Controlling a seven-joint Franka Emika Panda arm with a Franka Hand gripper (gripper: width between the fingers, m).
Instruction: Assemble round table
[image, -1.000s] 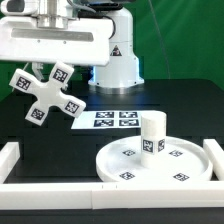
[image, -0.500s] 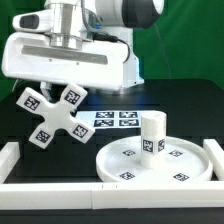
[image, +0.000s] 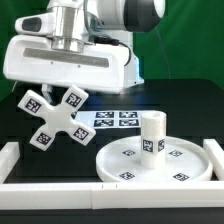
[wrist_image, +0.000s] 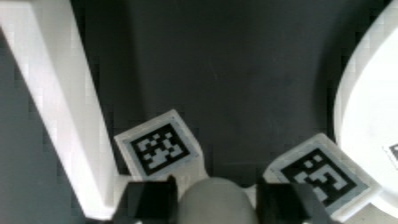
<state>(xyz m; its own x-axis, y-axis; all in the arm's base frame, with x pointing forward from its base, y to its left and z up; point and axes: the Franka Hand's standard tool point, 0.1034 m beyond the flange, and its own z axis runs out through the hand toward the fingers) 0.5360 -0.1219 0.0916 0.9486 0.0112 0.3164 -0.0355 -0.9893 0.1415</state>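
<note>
Next, I let go of the white cross-shaped part against the front rail, in the table corner (image: 45, 161) next to the disc.
A white round disc (image: 160, 165) with square tags lies on the table at the exterior view's right. A short tagged cylindrical leg (image: 152, 135) stands upright on its middle. My gripper (image: 58, 96) is shut on a white cross-shaped part (image: 57, 118) with tags on its arms. It holds the part in the air, left of the disc. In the wrist view the dark fingers (wrist_image: 151, 200) clamp the part's middle stem (wrist_image: 217, 200), and two tagged arms (wrist_image: 160, 145) spread below. The disc's edge (wrist_image: 370, 90) shows at one side.
The marker board (image: 113, 119) lies behind the held part. White border rails run along the left (image: 8, 158), front (image: 60, 195) and right (image: 214, 150). One rail shows in the wrist view (wrist_image: 45, 90). The robot base (image: 128, 70) stands at the back.
Over the last second the arm came down and forward with the cross-shaped part, lowering it a little to the right. In the last half second it has barely moved.
</note>
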